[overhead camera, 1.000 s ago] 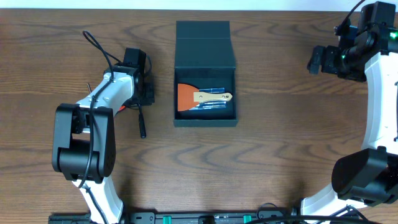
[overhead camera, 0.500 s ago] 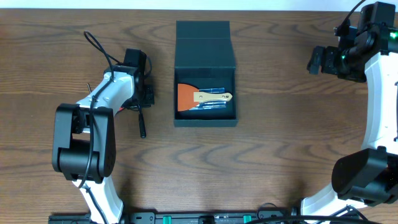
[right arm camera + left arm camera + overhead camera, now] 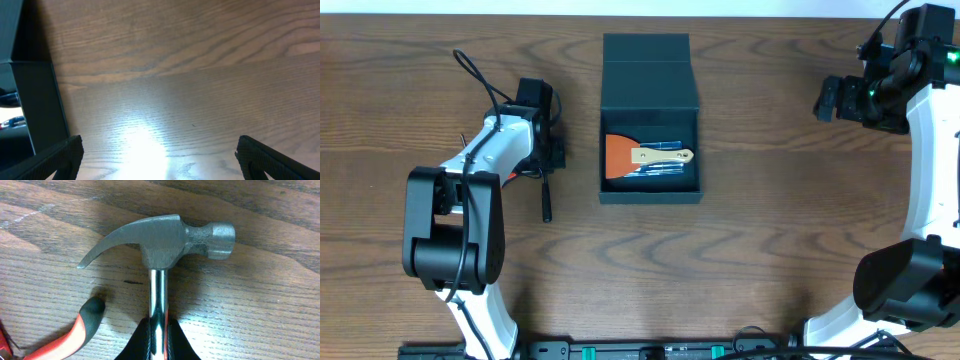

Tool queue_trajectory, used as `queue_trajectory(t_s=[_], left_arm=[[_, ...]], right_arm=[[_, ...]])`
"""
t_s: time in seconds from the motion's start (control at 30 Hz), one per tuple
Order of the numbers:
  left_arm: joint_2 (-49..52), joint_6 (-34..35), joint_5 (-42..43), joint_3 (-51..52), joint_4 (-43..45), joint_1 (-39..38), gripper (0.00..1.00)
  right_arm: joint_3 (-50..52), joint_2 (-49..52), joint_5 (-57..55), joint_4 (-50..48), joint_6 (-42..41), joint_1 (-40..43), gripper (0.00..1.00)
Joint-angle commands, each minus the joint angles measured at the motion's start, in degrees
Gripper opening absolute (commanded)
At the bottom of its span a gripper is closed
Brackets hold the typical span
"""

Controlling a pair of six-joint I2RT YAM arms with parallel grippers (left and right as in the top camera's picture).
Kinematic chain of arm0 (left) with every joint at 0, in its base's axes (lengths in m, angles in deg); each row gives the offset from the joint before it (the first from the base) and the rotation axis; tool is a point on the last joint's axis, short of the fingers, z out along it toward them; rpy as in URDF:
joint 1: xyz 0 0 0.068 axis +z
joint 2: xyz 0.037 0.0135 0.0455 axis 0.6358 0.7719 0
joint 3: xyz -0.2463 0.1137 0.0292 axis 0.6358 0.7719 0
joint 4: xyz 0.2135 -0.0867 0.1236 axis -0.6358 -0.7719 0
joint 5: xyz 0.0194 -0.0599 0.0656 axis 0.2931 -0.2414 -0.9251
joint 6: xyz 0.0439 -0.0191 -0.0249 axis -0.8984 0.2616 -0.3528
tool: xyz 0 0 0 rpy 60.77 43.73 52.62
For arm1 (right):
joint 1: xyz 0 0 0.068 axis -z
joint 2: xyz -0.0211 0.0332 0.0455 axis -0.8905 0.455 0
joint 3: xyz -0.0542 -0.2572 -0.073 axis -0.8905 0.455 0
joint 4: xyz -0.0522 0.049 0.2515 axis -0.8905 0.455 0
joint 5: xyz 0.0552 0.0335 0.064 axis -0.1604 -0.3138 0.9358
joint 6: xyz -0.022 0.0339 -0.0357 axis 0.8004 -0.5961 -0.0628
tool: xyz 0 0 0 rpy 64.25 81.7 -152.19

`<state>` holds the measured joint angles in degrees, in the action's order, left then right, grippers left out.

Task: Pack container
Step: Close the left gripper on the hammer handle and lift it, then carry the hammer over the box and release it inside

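Note:
The hammer, which lies on the wood now, will be let go by my left gripper inside the dark teal container, slanting across the orange scraper's wooden handle [image 3: 657,149].
The dark teal container [image 3: 650,195] stands open at the table's middle, its flap lid [image 3: 648,70] folded back. Inside lie an orange scraper [image 3: 618,156] with a wooden handle and some blue items. My left gripper [image 3: 158,341] is shut on the steel shaft of a claw hammer [image 3: 160,240], which lies on the wood. In the overhead view this gripper [image 3: 548,160] sits left of the container, and the hammer's black handle [image 3: 545,200] points toward the front. My right gripper [image 3: 160,157] is open and empty, far right of the container [image 3: 30,100], and also shows overhead [image 3: 823,98].
Pliers with a red and black handle [image 3: 65,337] lie on the table just left of the hammer's shaft, mostly under my left arm in the overhead view [image 3: 512,177]. A black cable [image 3: 470,70] loops behind the left arm.
The hammer's black handle has shifted slightly to the left with my left gripper. The right arm and the container have not moved.

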<state>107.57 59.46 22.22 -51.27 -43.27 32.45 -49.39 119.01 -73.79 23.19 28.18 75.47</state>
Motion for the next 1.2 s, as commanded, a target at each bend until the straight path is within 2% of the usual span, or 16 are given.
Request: queue_trajectory(t_s=[0.0,0.23,0.5,0.67,0.77,0.97,1.07,1.17], left_arm=[[2.1,-1.4,-1.7,-0.7,-2.1,0.5,0.06],[2.0,-6.4,-1.7,-10.3,-11.4,0.5,0.06],[-1.8,-14.5,-2.1,-32.2,-23.3,-1.6,0.06],[-6.0,-26.7,-2.1,-40.5,-26.0,-8.5,0.06],[-8.3,-35.8,-3.3,-41.2,-25.7,-15.8,0.06],[-7.1,-48.9,-10.1,-40.9,-25.6,-30.1,0.06],[-4.6,-56.7,-10.3,-40.3,-25.8,-33.7,0.06],[-1.5,-61.3,-10.3,-40.2,-26.4,-34.5,0.06]], right_arm=[[-0.5,-0.3,0.3,0.3,-1.0,0.0,0.99],[-0.5,-0.3,0.3,0.3,-1.0,0.0,0.99],[-0.5,-0.3,0.3,0.3,-1.0,0.0,0.99],[-0.5,-0.3,0.3,0.3,-1.0,0.0,0.99],[-0.5,-0.3,0.3,0.3,-1.0,0.0,0.99],[-0.5,-0.3,0.3,0.3,-1.0,0.0,0.99],[-0.5,-0.3,0.3,0.3,-1.0,0.0,0.99],[-0.5,-0.3,0.3,0.6,-1.0,0.0,0.99]])
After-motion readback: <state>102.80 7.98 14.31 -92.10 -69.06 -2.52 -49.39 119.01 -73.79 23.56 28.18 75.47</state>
